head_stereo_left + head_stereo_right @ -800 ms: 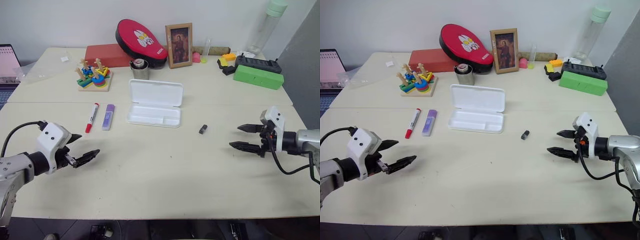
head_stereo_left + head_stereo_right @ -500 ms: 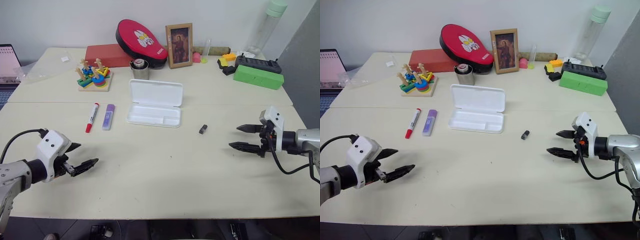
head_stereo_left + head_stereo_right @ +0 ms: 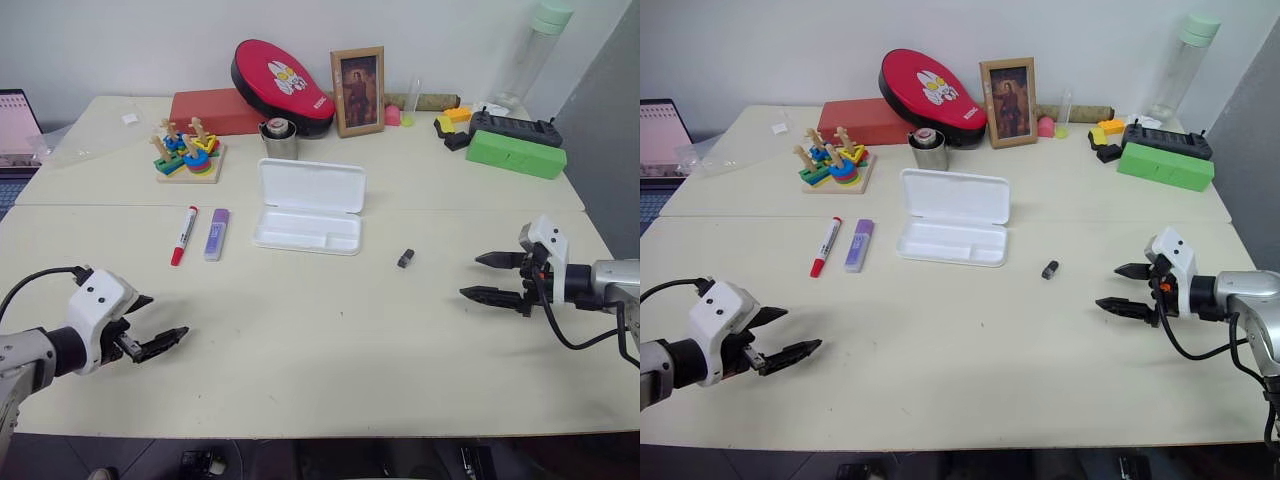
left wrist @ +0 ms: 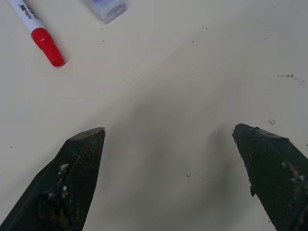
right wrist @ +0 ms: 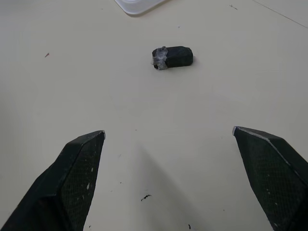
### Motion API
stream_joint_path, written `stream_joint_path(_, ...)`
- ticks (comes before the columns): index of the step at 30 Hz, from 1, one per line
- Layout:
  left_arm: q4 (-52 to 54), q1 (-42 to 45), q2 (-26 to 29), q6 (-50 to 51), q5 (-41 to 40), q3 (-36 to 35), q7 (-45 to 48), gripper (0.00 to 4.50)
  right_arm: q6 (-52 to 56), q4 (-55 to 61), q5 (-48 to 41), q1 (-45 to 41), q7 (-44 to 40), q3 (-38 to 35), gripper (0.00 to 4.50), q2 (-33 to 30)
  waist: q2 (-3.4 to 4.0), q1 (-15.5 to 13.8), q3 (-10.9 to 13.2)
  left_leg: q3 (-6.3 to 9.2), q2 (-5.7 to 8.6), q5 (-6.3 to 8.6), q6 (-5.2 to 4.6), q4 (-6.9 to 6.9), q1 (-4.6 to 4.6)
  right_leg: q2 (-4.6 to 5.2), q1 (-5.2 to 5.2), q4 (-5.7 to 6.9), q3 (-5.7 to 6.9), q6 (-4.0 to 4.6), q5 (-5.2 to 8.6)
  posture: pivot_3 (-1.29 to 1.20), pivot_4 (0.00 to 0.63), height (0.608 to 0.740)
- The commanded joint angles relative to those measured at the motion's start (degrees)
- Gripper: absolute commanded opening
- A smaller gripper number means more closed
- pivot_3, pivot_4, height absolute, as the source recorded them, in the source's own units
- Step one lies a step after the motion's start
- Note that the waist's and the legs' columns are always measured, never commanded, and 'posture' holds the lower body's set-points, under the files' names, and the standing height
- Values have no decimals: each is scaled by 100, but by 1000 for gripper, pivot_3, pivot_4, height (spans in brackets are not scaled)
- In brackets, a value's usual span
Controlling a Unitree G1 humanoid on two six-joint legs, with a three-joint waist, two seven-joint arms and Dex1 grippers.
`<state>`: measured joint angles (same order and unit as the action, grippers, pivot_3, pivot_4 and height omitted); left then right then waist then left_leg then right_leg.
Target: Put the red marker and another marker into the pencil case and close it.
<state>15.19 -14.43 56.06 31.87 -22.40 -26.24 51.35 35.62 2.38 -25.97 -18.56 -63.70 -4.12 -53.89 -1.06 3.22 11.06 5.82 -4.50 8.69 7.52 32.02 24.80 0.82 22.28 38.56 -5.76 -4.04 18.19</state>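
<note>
The red marker's cap (image 3: 177, 256) (image 4: 47, 46), the end nearest me, is the next place my left gripper will go to and close on.
The red marker (image 3: 184, 234) lies on the table left of centre, its red cap toward me, and the purple marker (image 3: 217, 233) rests just to its right. The white pencil case (image 3: 308, 231) sits open mid-table, its lid (image 3: 311, 186) standing back and its tray empty. My left gripper (image 3: 160, 321) hovers open near the front left edge, well short of the markers. In the left wrist view the red marker's cap (image 4: 47, 46) and the purple marker's end (image 4: 107, 7) lie ahead of the fingers. Far right, my right gripper (image 3: 485, 275) is open over bare table.
A small black block (image 3: 405, 258) lies between the case and my right gripper. Along the back stand a stacking toy (image 3: 187, 154), red box (image 3: 217, 109), red oval case (image 3: 281, 84), metal cup (image 3: 279, 138), picture frame (image 3: 358, 90), green box (image 3: 517, 153) and a bottle (image 3: 533, 55).
My left gripper has drawn back toward the front left edge of the table, still open. The right gripper and the objects have stayed put.
</note>
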Motion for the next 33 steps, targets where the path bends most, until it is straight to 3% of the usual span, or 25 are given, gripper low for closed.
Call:
stream_joint_path(1, 36, 3, 32, -113, 61, -182, 45, 4500, -21, 114, -46, -77, -52, -77, 4472, -13, 0, 0, 0, 1, 0, 0, 0, 0, -4, 0, 0, 7, 0, 2, 2, 0, 150, 740)
stream_joint_path(8, 193, 299, -155, 38, -170, -81, -42, 4500, 484, 600, -642, -575, 187, -126, 4472, 566, 1, 20, 0, 6, -2, -1, 0, 19, -12, -6, 0, 42, 0, 5, 6, 0, 150, 740)
stream_joint_path(13, 645, 1029, -884, 275, -641, 523, -341, 4500, 621, 493, -430, -1599, 733, 562, 4472, 1638, 1, 31, -3, 12, -3, -1, 0, 53, -10, -11, -8, 53, 1, -3, 0, 0, 150, 740)
stream_joint_path(21, 704, 2428, -1945, 320, -857, 1282, -1004, 4500, -327, -1508, 1110, -2889, 1192, 2189, 4472, 3212, -7, -5, -8, 40, -4, -2, 2, 85, -2, -22, -25, 58, 13, -12, -11, 0, 150, 740)
stream_joint_path(28, 749, 2721, -2208, 310, -880, 1445, -1177, 4500, -1157, -3662, 1946, -3808, 1286, 2564, 4472, 4069, -7, 9, -8, 42, -4, -2, 1, 83, -3, -23, -24, 68, 16, -11, -13, 0, 150, 740)
stream_joint_path(33, 857, 2646, -2263, 293, -957, 1313, -1307, 4500, -1350, -4414, 2401, -4077, 1116, 2721, 3493, 4216, -7, 8, -8, 44, -4, -2, 2, 82, -3, -23, -20, 82, 18, -9, -12, 0, 150, 740)
